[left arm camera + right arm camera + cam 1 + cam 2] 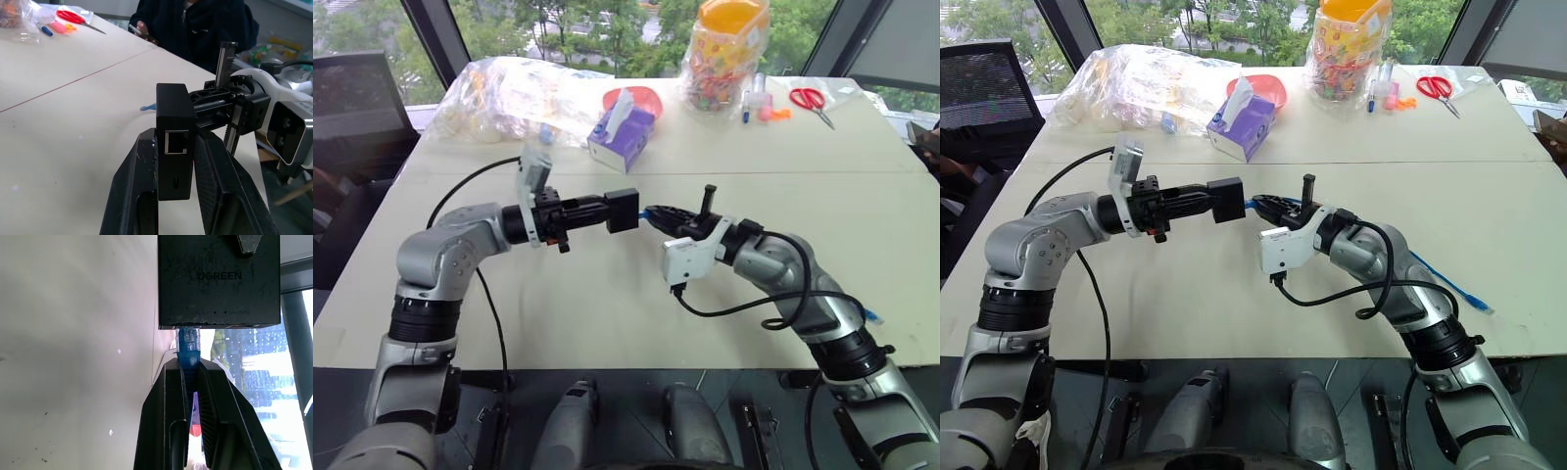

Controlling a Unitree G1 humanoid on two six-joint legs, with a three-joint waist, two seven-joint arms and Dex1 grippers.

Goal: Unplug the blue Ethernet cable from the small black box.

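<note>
The plug sits in the black box while my right gripper pinches along the box's broad side, so next I open, roll and pinch the plug's other sides (188, 343).
My left gripper (613, 211) is shut on the small black box (623, 210) and holds it level above the table's middle. An empty socket in the box (176, 142) faces the left wrist view. From the right, my right gripper (656, 214) is shut on the blue Ethernet cable (188, 340) just behind its plug. The plug end meets the box's side (217, 281); I cannot tell whether it sits in a socket. The rest of the cable (1445, 281) trails over the table under my right arm to its far plug.
A purple tissue box (621, 133), red bowl (644, 97), plastic bags (509, 93), snack jar (724, 49), pens (754, 103) and red scissors (811, 98) line the table's far side. A person in dark clothes (190, 24) sits beyond the table.
</note>
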